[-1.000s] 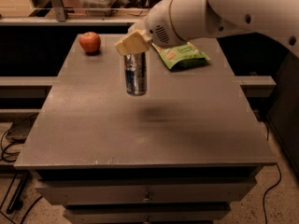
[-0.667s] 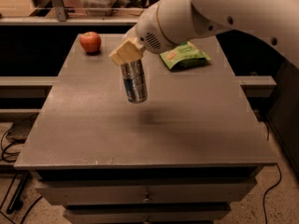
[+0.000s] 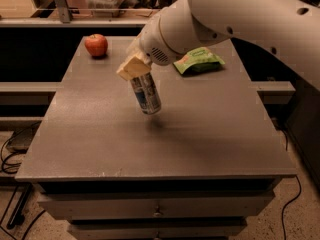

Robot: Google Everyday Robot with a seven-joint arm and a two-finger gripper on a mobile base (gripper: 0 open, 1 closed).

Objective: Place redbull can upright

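Note:
Next, my gripper releases the redbull can, standing upright on the grey table [image 3: 142,99] just behind the faint shadow.
The redbull can [image 3: 146,95] is a slim silver and blue can. It hangs a little above the grey table [image 3: 100,134], near its middle, tilted with its lower end towards the right. My gripper [image 3: 134,67] is shut on the can's top end, with a tan finger pad [image 3: 131,68] against it. The white arm [image 3: 240,19] reaches in from the upper right. A faint shadow lies on the table just under and right of the can.
A red apple [image 3: 96,44] sits at the table's far left corner. A green snack bag [image 3: 199,61] lies at the far right, behind the arm. Drawers [image 3: 157,209] run under the table's front edge. Cables lie on the floor at left.
The gripper and can have moved a little down and towards the front, and the can has tilted further, its lower end swinging right.

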